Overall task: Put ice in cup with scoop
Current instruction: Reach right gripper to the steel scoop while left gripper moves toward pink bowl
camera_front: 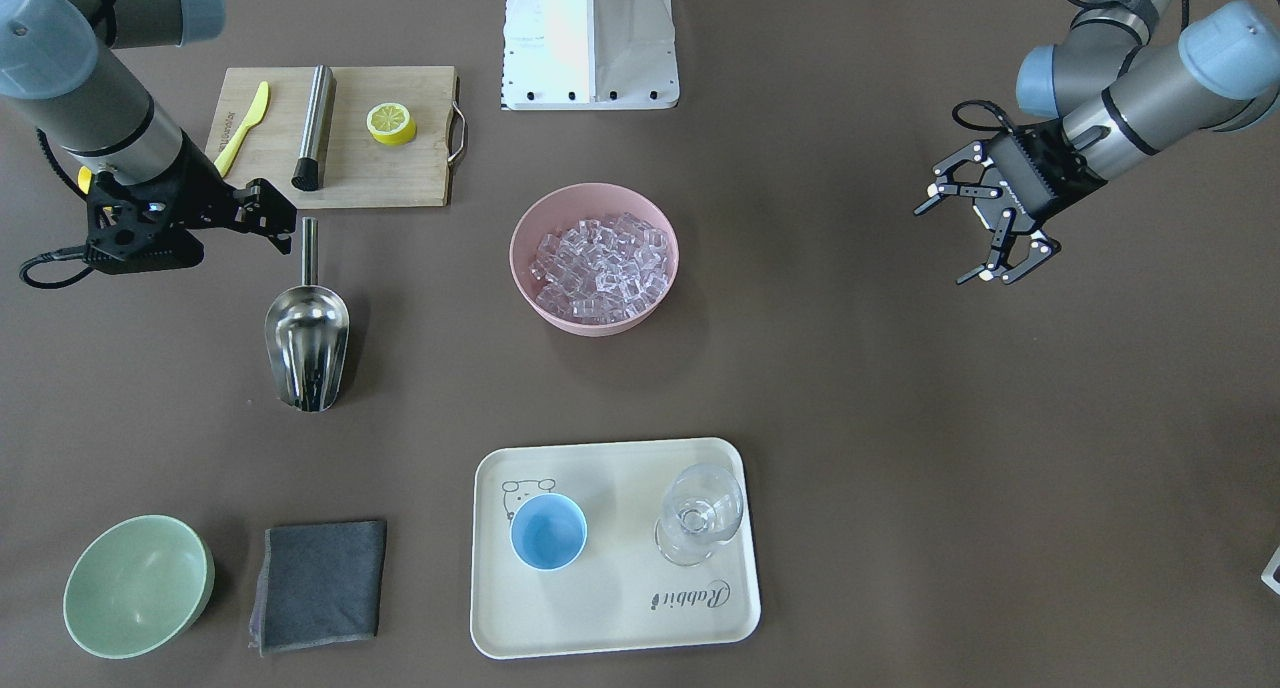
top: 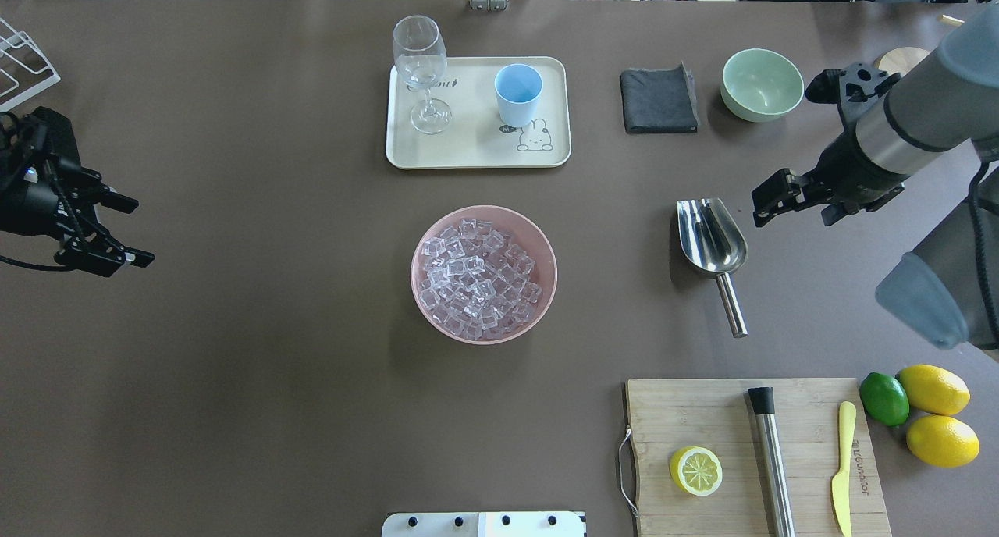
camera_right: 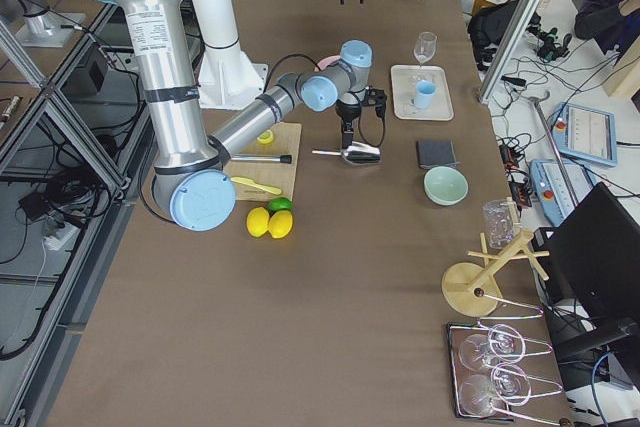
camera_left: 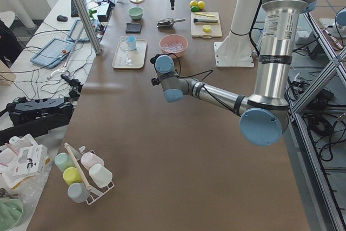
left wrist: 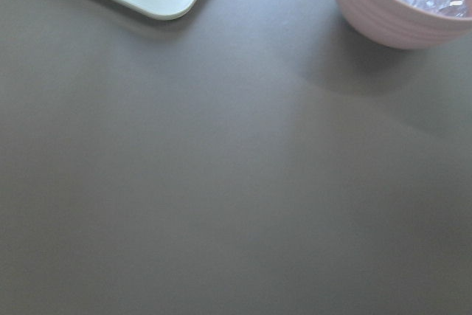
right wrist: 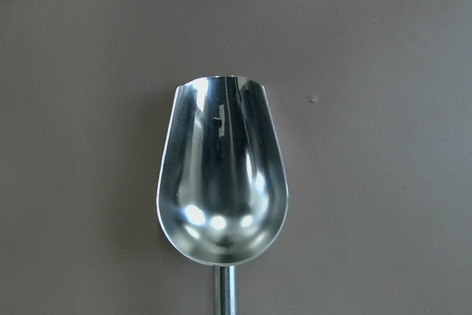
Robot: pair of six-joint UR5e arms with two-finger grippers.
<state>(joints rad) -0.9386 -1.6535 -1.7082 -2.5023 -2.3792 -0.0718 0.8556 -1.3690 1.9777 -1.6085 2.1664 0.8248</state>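
My right gripper will close next on the middle of the steel scoop's handle (camera_front: 310,251) (right wrist: 225,311), between the scoop's wide body and the cutting board.
The steel scoop (camera_front: 307,343) lies empty on the table, handle pointing toward the cutting board; it fills the right wrist view (right wrist: 221,182). My right gripper (camera_front: 275,208) hovers just above the scoop's bowl end, open and empty. The ice (camera_front: 600,263) fills a pink bowl (camera_front: 520,268) at the table's middle. The light-blue cup (camera_front: 548,531) stands empty and upright on a cream tray (camera_front: 615,618). My left gripper (camera_front: 945,246) is open and empty, far off at the other side, above bare table.
A clear stemmed glass (camera_front: 700,513) stands on the tray beside the cup. A cutting board (camera_front: 390,168) holds a lemon half, a steel cylinder and a yellow knife. A green bowl (camera_front: 135,588) and a grey cloth (camera_front: 320,583) lie beyond the scoop.
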